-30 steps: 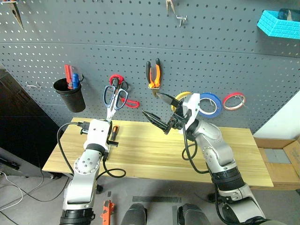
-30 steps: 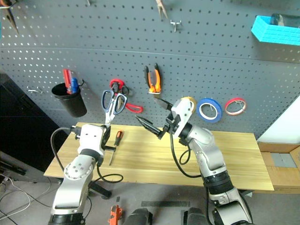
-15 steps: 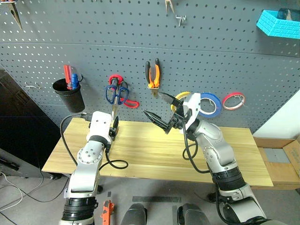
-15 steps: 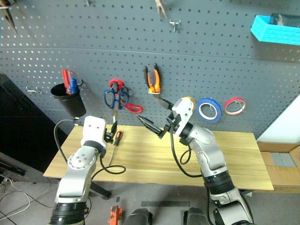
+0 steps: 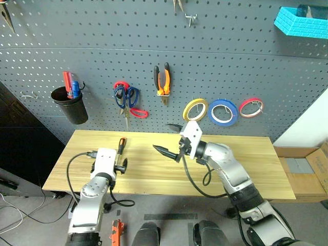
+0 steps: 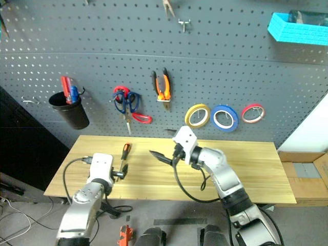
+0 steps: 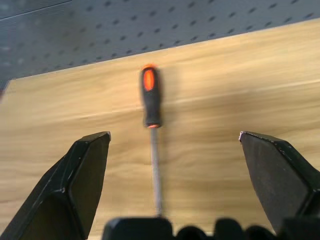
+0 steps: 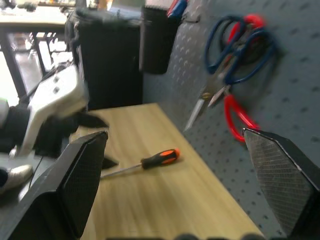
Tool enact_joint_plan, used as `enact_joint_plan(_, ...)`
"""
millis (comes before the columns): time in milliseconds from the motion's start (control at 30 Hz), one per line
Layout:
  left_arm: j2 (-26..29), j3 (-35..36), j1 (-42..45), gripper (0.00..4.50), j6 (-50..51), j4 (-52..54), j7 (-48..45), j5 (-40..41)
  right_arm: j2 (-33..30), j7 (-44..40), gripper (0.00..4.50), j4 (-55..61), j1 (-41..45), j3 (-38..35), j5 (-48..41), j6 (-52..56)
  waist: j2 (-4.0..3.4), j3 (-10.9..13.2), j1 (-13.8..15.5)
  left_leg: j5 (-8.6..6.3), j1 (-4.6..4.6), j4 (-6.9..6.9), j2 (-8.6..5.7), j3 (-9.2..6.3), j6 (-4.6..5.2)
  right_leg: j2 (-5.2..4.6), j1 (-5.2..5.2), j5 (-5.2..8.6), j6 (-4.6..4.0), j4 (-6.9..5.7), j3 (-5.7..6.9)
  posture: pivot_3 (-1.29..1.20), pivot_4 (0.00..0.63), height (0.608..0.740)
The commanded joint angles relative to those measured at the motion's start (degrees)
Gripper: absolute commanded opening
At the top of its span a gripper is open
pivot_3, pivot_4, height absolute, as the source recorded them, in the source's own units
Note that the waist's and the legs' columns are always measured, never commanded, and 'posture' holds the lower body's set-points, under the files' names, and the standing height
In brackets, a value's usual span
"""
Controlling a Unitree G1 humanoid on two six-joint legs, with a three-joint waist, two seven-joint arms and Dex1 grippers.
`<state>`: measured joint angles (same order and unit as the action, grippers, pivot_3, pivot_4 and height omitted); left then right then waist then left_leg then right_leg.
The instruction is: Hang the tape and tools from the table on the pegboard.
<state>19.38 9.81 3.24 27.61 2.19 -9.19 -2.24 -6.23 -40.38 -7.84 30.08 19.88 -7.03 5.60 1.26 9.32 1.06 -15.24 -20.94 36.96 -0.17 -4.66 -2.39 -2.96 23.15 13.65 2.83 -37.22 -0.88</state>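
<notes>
My left gripper is going to close on the handle of the screwdriver, on the half (image 5: 120, 150) (image 7: 153, 113) nearest the screwdriver's metal blade.
The yellow tape (image 5: 196, 109) hangs on the pegboard (image 5: 102, 41), with the orange-handled pliers (image 5: 163, 82) and the dark blue scissors (image 5: 125, 97) on hooks to its left. On the table (image 5: 246, 164) lies the screwdriver (image 5: 121, 146), its orange-and-black handle toward the board. My left gripper (image 5: 121, 165) hovers low just in front of it, open, the shaft (image 7: 156, 170) running between its jaws. My right gripper (image 5: 165, 138) is open and empty above the table's middle, pointing left toward the screwdriver (image 8: 157, 159).
A blue ring (image 5: 223, 112) and a red ring (image 5: 251, 107) hang right of the yellow one. Red scissors (image 5: 137, 112) sit behind the blue pair. A black cup with pens (image 5: 69, 105) hangs at left, a turquoise basket (image 5: 300, 23) at top right.
My left gripper opened and let go of the blue scissors, which now hang on the pegboard. The left arm dropped to the table by the screwdriver. The right arm sank lower.
</notes>
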Motion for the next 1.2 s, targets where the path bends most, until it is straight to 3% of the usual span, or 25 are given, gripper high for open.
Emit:
enact_joint_plan(33,3.3,2.5,6.0,4.44,-1.8,-6.7,-0.2,0.7,3.9,1.3,4.50,-1.5,3.7,1.6,1.8,-2.2,-0.04,0.3,0.0,0.00,0.02,-0.01,0.00,-0.02,0.00,0.00,0.00,0.01,-0.02,-0.03,0.01,0.11,0.199,0.740)
enact_joint_plan(200,5.6,1.4,13.9,4.44,-6.0,-18.7,-4.0,1.7,8.3,4.1,4.50,-3.9,7.2,1.2,2.8,-0.2,0.02,1.6,0.0,-0.01,-0.03,-0.01,-0.11,-0.03,-0.01,-0.11,-0.01,-0.08,-0.16,0.00,0.00,0.11,0.238,0.740)
enact_joint_plan(433,6.4,-1.0,22.4,4.44,-13.9,-36.5,-7.9,1.3,8.9,5.5,4.50,-3.0,7.3,0.8,3.2,2.0,0.20,4.3,-0.5,-0.03,-0.22,-0.07,-0.08,-0.11,-0.02,-0.11,0.22,-0.08,-0.19,0.02,0.05,0.09,0.312,0.740)
enact_joint_plan(700,7.5,-1.4,30.5,4.44,-21.7,-55.8,-8.4,1.3,8.9,6.4,4.50,1.7,4.4,1.2,2.9,5.9,0.54,7.2,-1.6,-0.02,-1.13,0.09,-0.10,-0.11,-0.02,-0.19,1.25,-0.06,-0.24,-0.51,0.12,0.07,0.371,0.740)
enact_joint_plan(800,7.9,-1.6,32.0,4.00,-22.5,-58.3,-9.3,1.6,8.6,6.9,4.50,2.7,3.3,1.5,3.3,6.6,0.49,8.3,-2.4,-0.02,-1.13,0.08,-0.11,-0.08,-0.02,-0.20,1.28,-0.04,-0.22,-0.56,0.11,0.06,0.383,0.740)
enact_joint_plan(1100,8.1,-1.7,33.0,0.82,-22.2,-58.1,-10.1,2.3,8.9,7.6,4.50,1.7,4.5,0.8,3.5,6.1,0.47,8.6,-2.8,-0.02,-1.13,0.08,-0.11,-0.08,-0.03,-0.20,1.28,0.03,-0.12,-0.60,0.12,0.06,0.354,0.740)
enact_joint_plan(1133,8.1,-1.7,32.8,0.60,-22.1,-57.6,-9.9,2.3,8.8,7.5,4.50,1.6,4.7,0.8,3.5,5.8,0.47,8.6,-2.8,-0.02,-1.13,0.08,-0.11,-0.08,-0.03,-0.20,1.29,0.03,-0.12,-0.60,0.12,0.06,0.347,0.740)
enact_joint_plan(1200,8.1,-2.0,32.2,0.60,-22.0,-56.1,-9.5,2.0,8.5,7.3,4.50,1.5,4.9,0.6,3.3,5.4,0.48,8.6,-2.8,-0.02,-1.14,0.08,-0.11,-0.08,-0.03,-0.20,1.29,0.03,-0.11,-0.59,0.12,0.06,0.338,0.740)
